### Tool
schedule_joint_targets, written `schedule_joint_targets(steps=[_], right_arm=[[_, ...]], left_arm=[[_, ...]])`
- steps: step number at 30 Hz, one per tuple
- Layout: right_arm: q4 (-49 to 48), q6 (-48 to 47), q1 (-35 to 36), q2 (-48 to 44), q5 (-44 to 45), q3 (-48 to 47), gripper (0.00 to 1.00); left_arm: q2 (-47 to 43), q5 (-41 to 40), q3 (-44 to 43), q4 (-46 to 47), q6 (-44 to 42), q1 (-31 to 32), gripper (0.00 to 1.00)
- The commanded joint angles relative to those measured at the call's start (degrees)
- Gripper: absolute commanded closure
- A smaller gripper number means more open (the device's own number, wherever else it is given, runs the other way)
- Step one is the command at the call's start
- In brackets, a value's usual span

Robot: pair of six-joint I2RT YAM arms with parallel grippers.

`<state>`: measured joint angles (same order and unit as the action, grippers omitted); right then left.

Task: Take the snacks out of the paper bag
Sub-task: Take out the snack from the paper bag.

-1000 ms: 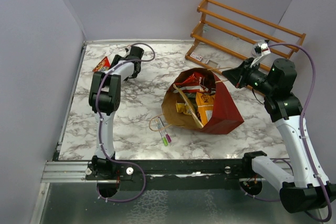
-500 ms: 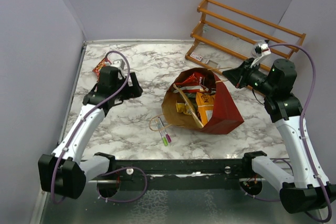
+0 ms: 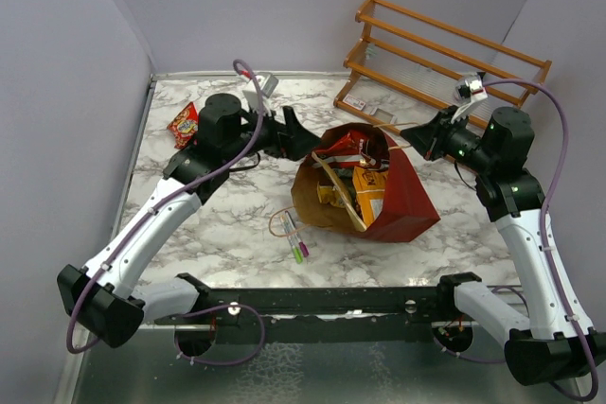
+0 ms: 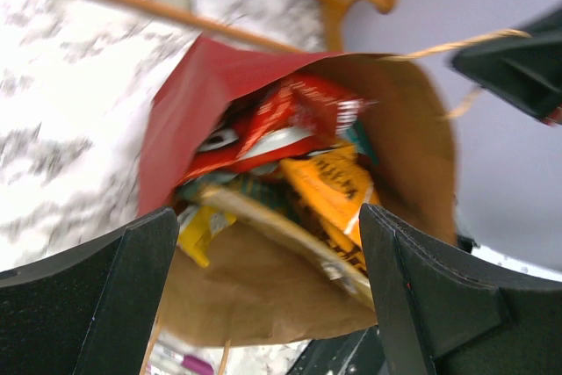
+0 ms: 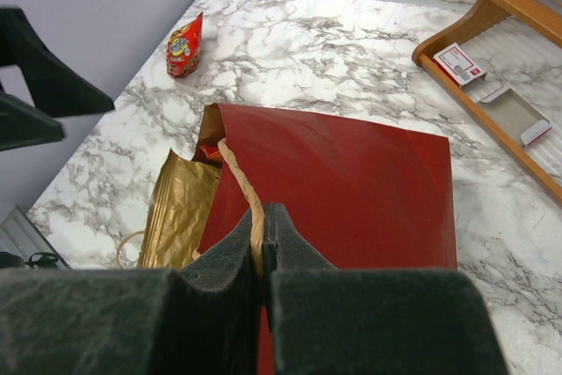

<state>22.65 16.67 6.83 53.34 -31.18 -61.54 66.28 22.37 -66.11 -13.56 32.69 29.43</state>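
Next, my left gripper goes into the paper bag and grabs the red packet's end (image 3: 332,149) (image 4: 219,154) nearest the bag's opening, away from the orange packet.
The red paper bag (image 3: 409,198) lies mid-table with its brown mouth open toward the left. Inside I see several snacks: a red packet (image 4: 299,111), an orange packet (image 4: 338,186) and a yellow one (image 4: 195,226). My left gripper (image 3: 295,135) is open and empty, just left of the bag mouth and facing into it. My right gripper (image 3: 414,131) is shut on the bag's string handle (image 5: 246,183) and holds that side of the bag up. One small red snack packet (image 3: 183,123) lies on the table at the far left, also in the right wrist view (image 5: 184,45).
A wooden slatted rack (image 3: 445,49) stands at the back right, with small cards (image 5: 458,62) on its lowest shelf. Two marker pens (image 3: 296,243) lie in front of the bag beside the other loose handle (image 3: 278,224). Walls close in the left and back.
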Motion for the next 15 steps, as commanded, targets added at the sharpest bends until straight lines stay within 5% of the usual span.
schedule_joint_targets(steps=[1, 9, 15], right_arm=[[-1.07, -0.48, 0.24, -0.40, 0.37, -0.31, 0.99], [-0.62, -0.62, 0.20, -0.12, -0.17, -0.85, 0.99], [0.00, -0.96, 0.20, -0.20, 0.63, -1.47, 0.99]], left_arm=[[4.24, 3.81, -6.53, -2.08, -18.31, 5.35, 0.13], [13.36, 3.92, -14.47, -8.08, -45.82, 9.25, 0.11], [19.97, 2.76, -19.41, -9.67, -51.90, 10.48, 0.14]])
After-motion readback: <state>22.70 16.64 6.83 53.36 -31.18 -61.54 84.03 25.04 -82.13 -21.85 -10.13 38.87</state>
